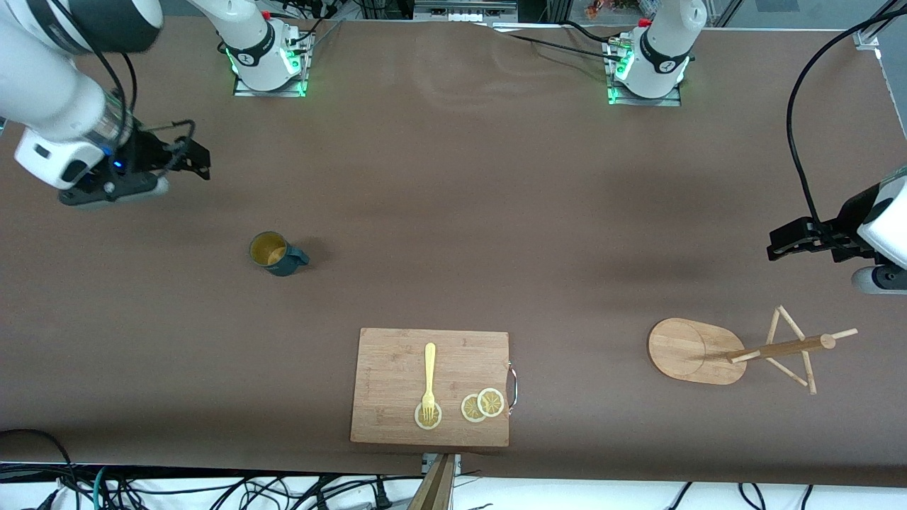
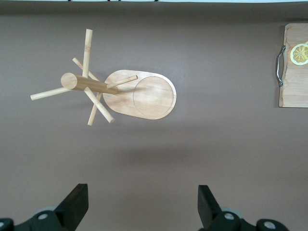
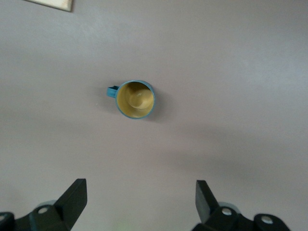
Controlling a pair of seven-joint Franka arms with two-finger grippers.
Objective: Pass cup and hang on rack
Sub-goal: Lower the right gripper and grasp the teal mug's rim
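Next, I close my right gripper on the rim [image 1: 251,251] [image 3: 154,103] opposite the handle of the dark teal cup, with one finger inside the cup.
The dark teal cup [image 1: 276,253] stands upright on the table toward the right arm's end, yellow inside, with its handle toward the left arm's end. It also shows in the right wrist view [image 3: 135,99]. My right gripper [image 1: 197,161] is open and empty over bare table, apart from the cup. The wooden rack [image 1: 691,350] stands on its oval base toward the left arm's end, its post and pegs [image 1: 783,347] free. It also shows in the left wrist view [image 2: 144,94]. My left gripper [image 1: 779,244] is open and empty over bare table beside the rack.
A bamboo cutting board [image 1: 397,368] lies near the front edge between cup and rack, with a yellow fork [image 1: 429,379] and lemon slices [image 1: 483,405] on it. Its handle end shows in the left wrist view [image 2: 293,82].
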